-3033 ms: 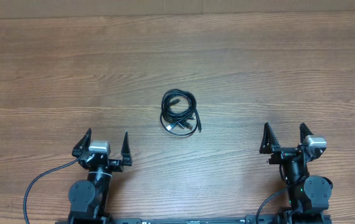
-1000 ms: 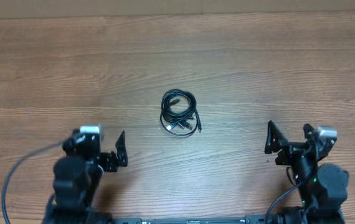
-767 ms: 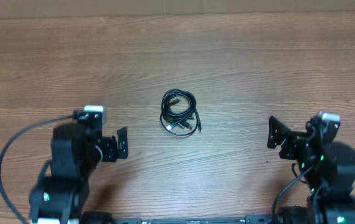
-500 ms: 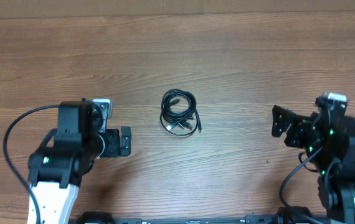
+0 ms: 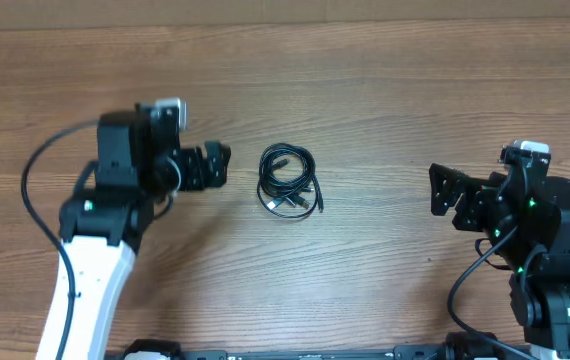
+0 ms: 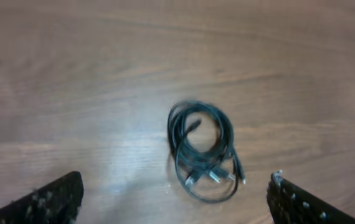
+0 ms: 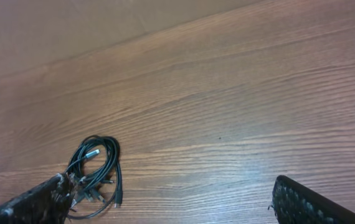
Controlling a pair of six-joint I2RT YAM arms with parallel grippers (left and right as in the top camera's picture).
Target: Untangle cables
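Note:
My right gripper needs to close around the cables' outer loops (image 5: 312,168) (image 7: 115,162), taking them on the side of the bundle that is farthest away from my left gripper.
The cables (image 5: 288,180) lie as one small bundle of thin black loops with plug ends at the middle of the wooden table (image 5: 385,90). My left gripper (image 5: 214,166) hovers just left of the bundle, pointing at it, open and holding nothing. In the left wrist view the cables (image 6: 203,149) lie ahead between the wide-apart fingers (image 6: 47,202). My right gripper (image 5: 442,190) stands open far to the right of the bundle. In the right wrist view the cables (image 7: 96,165) sit at the lower left, partly behind the left finger (image 7: 34,204).
A thicker black arm cable (image 5: 35,180) loops out to the left of the left arm. The right arm's body (image 5: 545,250) fills the lower right corner. Bare wood surrounds the bundle on all sides.
The left arm has swung up from the near edge toward the cables, its gripper now close to their left side. The right arm has risen and shifted slightly. The cables have not moved.

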